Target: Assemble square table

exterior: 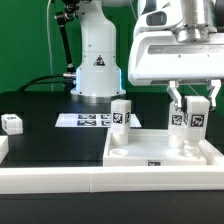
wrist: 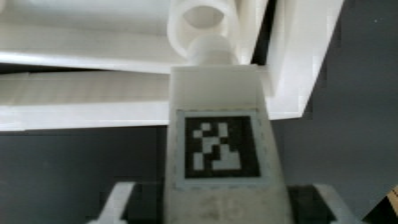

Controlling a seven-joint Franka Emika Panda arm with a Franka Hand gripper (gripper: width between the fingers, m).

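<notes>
I will set the white peg leg upright in the table top's corner hole (exterior: 195,152) (wrist: 205,17) nearest the front rail, and my gripper will let go of it there.
The white square table top (exterior: 150,152) lies tray-like at the exterior view's right, behind the front rail. My gripper (exterior: 190,108) hangs over its right near corner, shut on an upright white peg leg (exterior: 187,125) with a black-and-white tag. The leg's lower end is down at the tray's corner. In the wrist view the gripper (wrist: 222,205) holds the leg (wrist: 222,120) between its fingers (wrist: 121,200), and the leg's tip meets the round corner hole (wrist: 205,17) of the table top (wrist: 107,100). A second leg (exterior: 121,113) stands upright at the top's left far corner. A third leg (exterior: 12,124) lies at the far left.
The marker board (exterior: 88,120) lies flat on the black table in front of the robot's base (exterior: 97,60). A long white border rail (exterior: 90,182) runs along the front. A short white piece (exterior: 3,150) sits at the left edge.
</notes>
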